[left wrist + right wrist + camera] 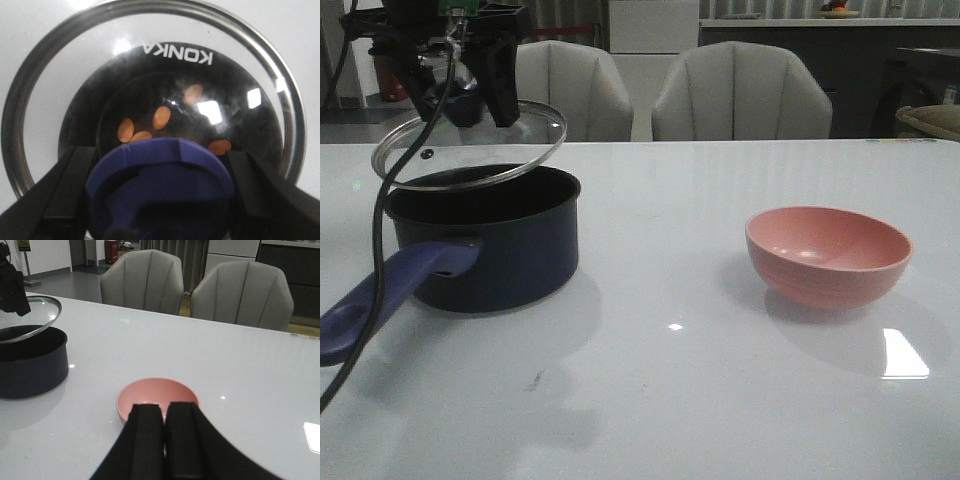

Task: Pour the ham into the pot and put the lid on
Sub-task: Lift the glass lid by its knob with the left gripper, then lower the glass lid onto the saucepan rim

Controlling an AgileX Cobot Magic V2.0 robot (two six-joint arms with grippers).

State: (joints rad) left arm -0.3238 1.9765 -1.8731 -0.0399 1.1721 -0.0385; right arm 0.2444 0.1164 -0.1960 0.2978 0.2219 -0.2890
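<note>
Next, my left gripper lets go of the clear glass lid flat on the dark navy pot's rim (pixel 482 193) (pixel 170 147), above the ham bits.
The dark navy pot (pixel 495 250) stands at the left of the table, its purple-blue handle (pixel 380 300) pointing to the near left. My left gripper (pixel 465 100) is shut on the blue knob (pixel 160 190) of the clear glass lid (pixel 470 143), holding it tilted just above the pot's rim. Through the lid (pixel 155 65) I see several orange ham bits (pixel 161 117) on the pot's black bottom. My right gripper (pixel 165 412) is shut and empty, above the table near the empty pink bowl (pixel 157 397). The pot also shows in the right wrist view (pixel 30 365).
The salmon-pink bowl (pixel 828 253) stands upright at the right of the table. Two grey chairs (pixel 740 95) stand behind the table's far edge. A black cable (pixel 380 200) hangs from the left arm over the pot's handle.
</note>
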